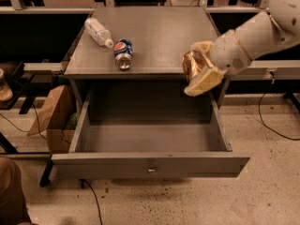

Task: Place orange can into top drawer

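Observation:
The robot will set the orange can, still in the air above the drawer, down with its gripper on the middle of the drawer's grey bottom [154, 122], behind the metal lock.
My gripper [196, 69] is shut on the orange can [191, 64], a shiny orange-gold can held between the two cream fingers [204, 80]. It hangs in the air over the right front edge of the cabinet top, just above the back right part of the open top drawer [150, 164]. The drawer is pulled far out, its grey floor bare, with a small metal lock at the centre of its front panel. The white arm reaches in from the upper right.
A blue Pepsi can [123, 53] and a clear plastic bottle [98, 32] lie on the grey cabinet top [154, 32]. A cardboard box [52, 116] stands left of the cabinet. Cables run over the speckled floor.

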`<state>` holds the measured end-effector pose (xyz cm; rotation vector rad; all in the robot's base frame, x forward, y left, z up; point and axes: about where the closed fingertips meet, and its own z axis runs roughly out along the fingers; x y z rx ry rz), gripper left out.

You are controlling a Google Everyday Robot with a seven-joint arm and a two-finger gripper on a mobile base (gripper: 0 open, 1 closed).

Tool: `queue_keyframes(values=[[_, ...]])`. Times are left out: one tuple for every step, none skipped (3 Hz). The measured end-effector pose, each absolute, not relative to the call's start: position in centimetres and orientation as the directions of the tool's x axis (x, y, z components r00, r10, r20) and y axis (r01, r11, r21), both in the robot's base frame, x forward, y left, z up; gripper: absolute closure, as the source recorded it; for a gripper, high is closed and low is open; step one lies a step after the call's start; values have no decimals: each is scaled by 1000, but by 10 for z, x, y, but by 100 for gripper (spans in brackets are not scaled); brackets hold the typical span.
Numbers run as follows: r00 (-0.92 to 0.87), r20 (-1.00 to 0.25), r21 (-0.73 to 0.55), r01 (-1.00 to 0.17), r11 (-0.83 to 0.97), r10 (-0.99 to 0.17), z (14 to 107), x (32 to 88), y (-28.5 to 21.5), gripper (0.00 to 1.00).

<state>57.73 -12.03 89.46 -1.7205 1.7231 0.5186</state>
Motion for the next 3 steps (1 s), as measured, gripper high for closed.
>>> queue_keyframes(values=[[-3,-694,-77,-994,78,-720,835,545,-100,100],[-97,-683,3,-991,130,-724,793,536,-85,100],[-216,-675,97,-974,205,-706,751,548,-65,100]])
